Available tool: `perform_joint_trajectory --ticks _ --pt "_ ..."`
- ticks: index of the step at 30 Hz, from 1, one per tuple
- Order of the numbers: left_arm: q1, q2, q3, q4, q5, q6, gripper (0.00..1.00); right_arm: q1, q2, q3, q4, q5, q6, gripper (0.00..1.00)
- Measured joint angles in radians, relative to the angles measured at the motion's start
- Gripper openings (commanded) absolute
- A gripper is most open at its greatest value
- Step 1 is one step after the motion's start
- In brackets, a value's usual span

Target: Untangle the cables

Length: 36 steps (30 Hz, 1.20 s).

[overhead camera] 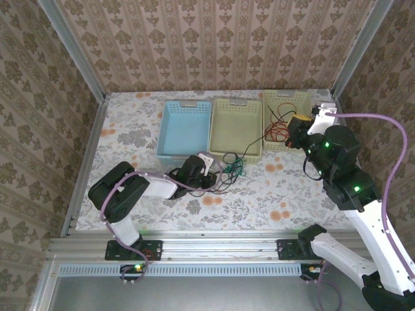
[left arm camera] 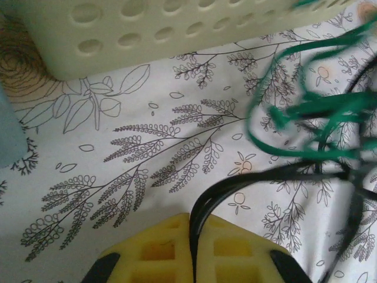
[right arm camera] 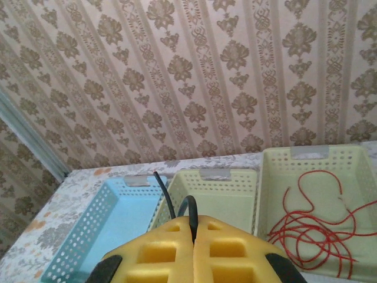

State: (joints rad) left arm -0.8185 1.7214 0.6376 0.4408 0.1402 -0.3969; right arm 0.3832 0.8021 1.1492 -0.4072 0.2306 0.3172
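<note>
The black cable is held by my right gripper far from the green loops that snag it, so that gripper should come down and take it closer to the tangle (overhead camera: 248,149).
The black cable (left arm camera: 247,183) runs from between the yellow pads (left arm camera: 159,247) of my left gripper (left arm camera: 194,224), which is shut on it low over the table. The green cable (left arm camera: 294,112) lies in loose loops just to the right, crossing the black one. From above, this black and green tangle (overhead camera: 228,170) sits in front of the middle basket, beside my left gripper (overhead camera: 206,171). My right gripper (right arm camera: 193,223) is shut on another stretch of black cable (right arm camera: 189,206), raised near the right basket (overhead camera: 295,129). The red cable (right arm camera: 312,230) lies coiled in the right basket (right arm camera: 347,159).
Three baskets stand in a row at the back: blue (overhead camera: 185,129), pale green in the middle (overhead camera: 237,126), pale green on the right (overhead camera: 285,100). The middle basket's wall (left arm camera: 177,29) is close ahead of the left gripper. Walls enclose the table on three sides.
</note>
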Motion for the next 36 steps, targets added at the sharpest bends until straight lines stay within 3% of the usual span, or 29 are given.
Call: perform_joint_trajectory --ticks 7,11,14,18,25,33,35,36 --pt "-0.005 -0.008 -0.011 0.005 -0.015 -0.004 0.0 -0.044 -0.026 0.001 -0.029 0.243 0.019 0.0" --pt "-0.005 -0.025 -0.04 0.02 -0.022 -0.016 0.0 -0.175 -0.031 0.021 -0.088 0.341 0.055 0.0" --pt "-0.005 -0.039 -0.062 0.033 -0.032 -0.03 0.0 -0.29 -0.03 0.048 -0.133 0.347 0.084 0.0" --pt "-0.005 -0.065 -0.096 0.041 -0.059 -0.058 0.0 -0.413 -0.009 0.11 -0.19 0.318 0.12 0.0" --pt "0.009 -0.126 -0.15 0.028 -0.094 -0.083 0.0 -0.455 0.024 0.115 -0.232 0.24 0.207 0.0" --pt "-0.02 -0.135 -0.091 -0.089 -0.098 -0.034 0.0 -0.43 0.016 -0.204 -0.258 0.02 0.401 0.0" --pt "-0.032 -0.135 -0.066 -0.118 -0.092 -0.021 0.0 -0.415 0.045 -0.292 -0.261 -0.039 0.426 0.12" --pt "-0.037 -0.135 -0.056 -0.127 -0.087 -0.016 0.0 -0.41 0.068 -0.334 -0.262 -0.076 0.436 0.24"
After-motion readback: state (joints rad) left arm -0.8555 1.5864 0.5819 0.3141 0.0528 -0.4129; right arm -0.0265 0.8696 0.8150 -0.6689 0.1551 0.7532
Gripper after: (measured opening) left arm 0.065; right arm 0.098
